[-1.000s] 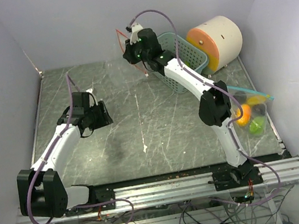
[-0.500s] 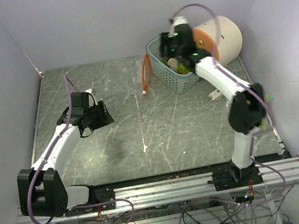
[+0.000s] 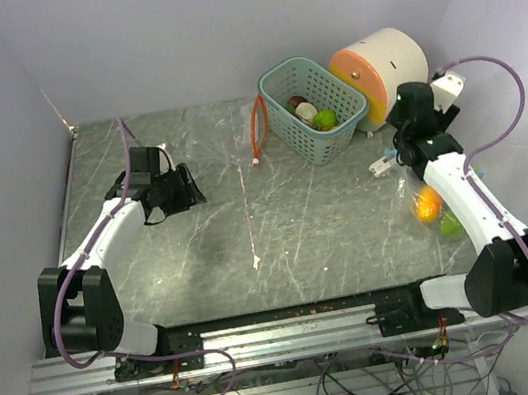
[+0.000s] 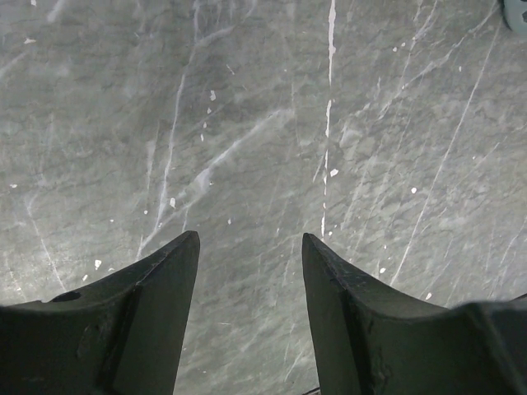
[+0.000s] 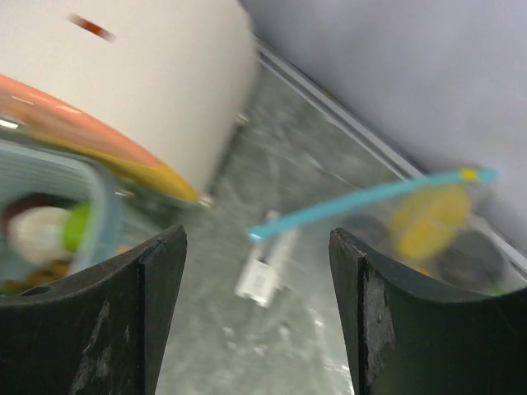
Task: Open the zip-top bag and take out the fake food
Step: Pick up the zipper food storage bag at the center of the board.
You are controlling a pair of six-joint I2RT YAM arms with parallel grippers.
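Observation:
The clear side edge [image 3: 403, 181] [image 5: 315, 306] of the zip-top bag, below its blue zip and beside the white clip-like piece, will be gripped by my right gripper.
The zip-top bag [image 3: 441, 210] lies at the table's right edge, its blue zip strip [image 5: 370, 202] still shut as far as the blurred right wrist view shows. Orange and green fake food [image 3: 428, 202] shows through it, and a yellow piece [image 5: 428, 218] too. More fake food [image 3: 306, 110] sits in the teal basket [image 3: 300, 141]. My right gripper [image 3: 401, 142] hangs open and empty between basket and bag, just left of the zip strip's end. My left gripper [image 3: 187, 185] stands open over bare table at the left, nothing between its fingers.
A big cream cylinder with an orange face [image 3: 390, 70] stands behind the right gripper, against the basket. A small white clip-like piece [image 3: 380, 166] lies below the right gripper. An empty clear bag with an orange-red zip strip [image 3: 254, 128] lies left of the basket. Walls close in at the left, back and right.
My right arm swung from the back centre, across the basket, to the right side near the bag, and its gripper opened. The clear bag with the orange-red zip strip it held now lies beside the basket.

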